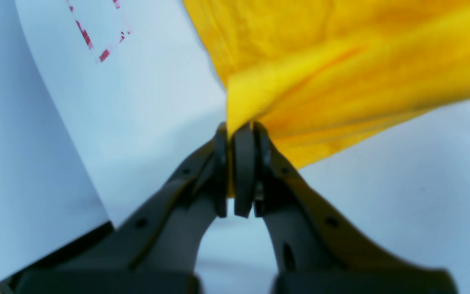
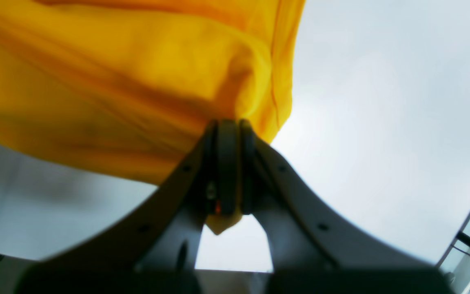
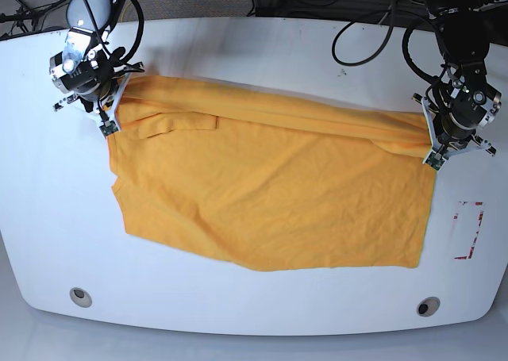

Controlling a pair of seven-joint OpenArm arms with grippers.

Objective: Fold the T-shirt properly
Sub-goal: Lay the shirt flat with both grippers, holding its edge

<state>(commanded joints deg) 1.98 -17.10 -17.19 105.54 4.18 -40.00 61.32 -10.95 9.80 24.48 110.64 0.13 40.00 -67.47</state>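
Observation:
The T-shirt's corner, now lifted and stretched taut, will be let go by my left gripper at the near end, closest to my base, of the T-shirt's side edge (image 3: 432, 134) (image 1: 236, 139) facing the red dashed rectangle.
The orange-yellow T-shirt (image 3: 270, 186) lies spread across the white table, its plain side up with no print showing. Its far edge is lifted and stretched taut between both arms. My left gripper (image 3: 432, 161), at the base view's right, is shut on a corner of the T-shirt (image 1: 341, 73); cloth is pinched between the black pads (image 1: 244, 163). My right gripper (image 3: 109, 124), at the base view's left, is shut on the opposite corner of the T-shirt (image 2: 108, 90), with a small tip of cloth poking out below the pads (image 2: 227, 163). A sleeve (image 3: 171, 124) lies folded near the right gripper.
A red dashed rectangle (image 3: 467, 230) is marked on the table (image 3: 254, 51) at the right, also seen in the left wrist view as a dashed rectangle (image 1: 96, 28). Two round holes (image 3: 79, 296) sit near the front edge. Cables (image 3: 373, 12) run behind the table.

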